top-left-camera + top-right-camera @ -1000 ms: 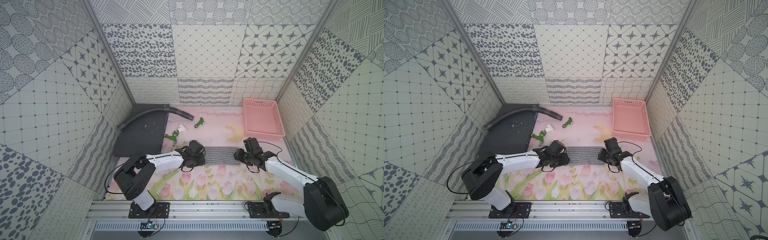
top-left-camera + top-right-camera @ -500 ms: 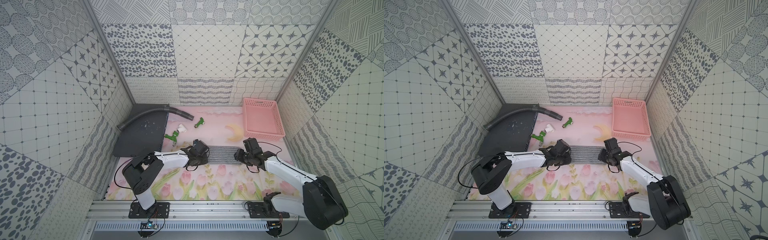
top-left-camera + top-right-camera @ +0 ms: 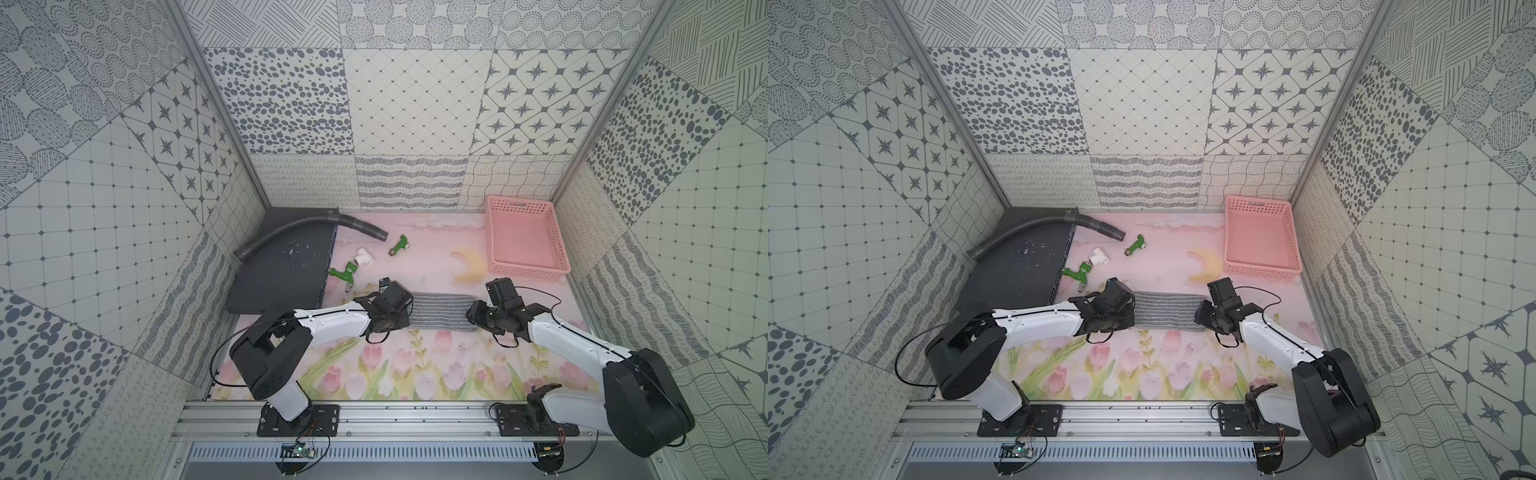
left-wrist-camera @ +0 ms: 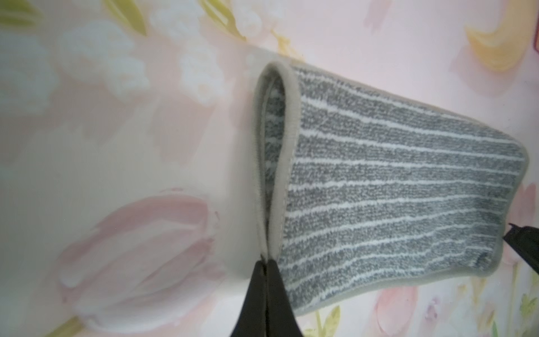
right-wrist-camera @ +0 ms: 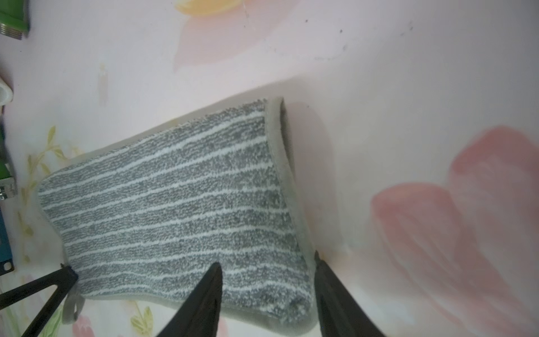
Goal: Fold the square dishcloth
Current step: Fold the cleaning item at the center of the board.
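Note:
The dishcloth's hem across from my left gripper is lying loose in my open right gripper, so my right gripper will pinch that hem (image 5: 309, 256) and hold the dishcloth steady for the fold.
The square dishcloth (image 3: 440, 311) (image 3: 1165, 311) is grey with thin white stripes. It lies doubled over as a flat band on the flowered mat between my two arms. My left gripper (image 3: 401, 316) (image 4: 266, 262) is shut on the hemmed edge at the cloth's (image 4: 393, 181) left end, where the two layers gape a little. At the right end my right gripper (image 3: 476, 318) (image 5: 267, 259) stands open astride the cloth's (image 5: 180, 210) near corner. One of its fingers rests over the fabric, the other is just outside the hem on the mat.
A pink basket (image 3: 528, 272) stands at the back right. A dark board (image 3: 282, 278) with a grey hose (image 3: 299, 232) across it fills the back left. Two green taps (image 3: 343, 274) (image 3: 400, 245) and a white pipe elbow (image 3: 365, 257) lie behind the cloth.
My left gripper has shut on the edge at the cloth's left end. The right arm and its open jaws have stayed put.

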